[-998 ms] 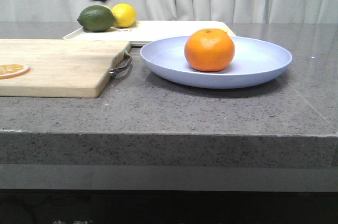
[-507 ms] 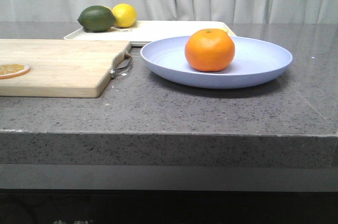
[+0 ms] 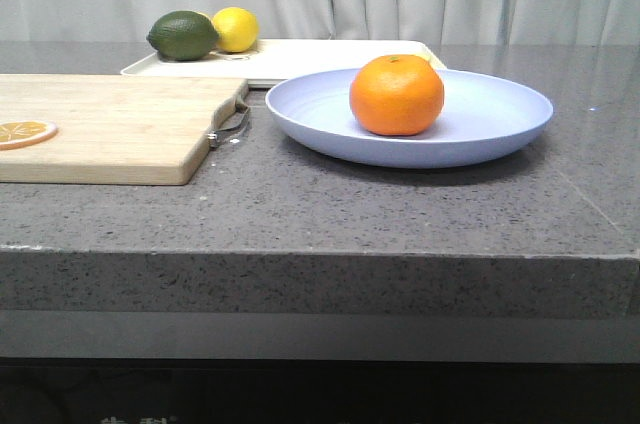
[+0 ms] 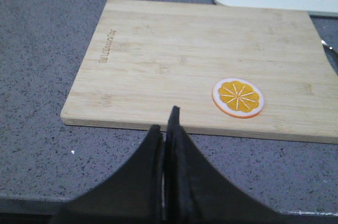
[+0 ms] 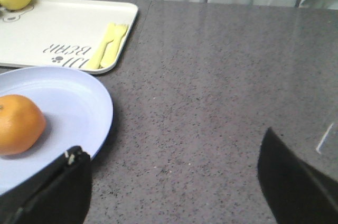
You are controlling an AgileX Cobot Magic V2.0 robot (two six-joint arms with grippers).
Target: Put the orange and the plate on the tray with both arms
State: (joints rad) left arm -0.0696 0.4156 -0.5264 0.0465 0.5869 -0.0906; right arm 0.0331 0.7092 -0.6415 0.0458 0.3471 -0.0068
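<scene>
My right gripper needs to go to the pale blue plate next and close on the plate's rim [image 3: 545, 106] [image 5: 111, 109], on the side farthest from the wooden board.
The orange [image 3: 397, 94] sits on the pale blue plate [image 3: 500, 116], which rests on the grey counter in front of the cream tray [image 3: 320, 56]. Neither gripper shows in the front view. In the right wrist view my right gripper [image 5: 171, 142] stands open and empty over bare counter, one finger [image 5: 63, 182] overlapping the edge of the plate [image 5: 74, 102], beside the orange [image 5: 18, 123]; the tray [image 5: 53, 28] lies beyond. My left gripper [image 4: 165, 123] is shut on nothing, hovering off the near edge of the cutting board [image 4: 185, 55].
A dark green avocado [image 3: 183, 34] and a yellow lemon [image 3: 236, 28] sit on the tray's left end; yellow cutlery [image 5: 108, 47] lies on its other end. A dried orange slice [image 4: 238, 97] lies on the wooden board [image 3: 110, 124]. The counter's front edge [image 3: 320, 254] is near.
A black arm that hung above the avocado a second ago has left the front view. The orange, plate and tray have not moved.
</scene>
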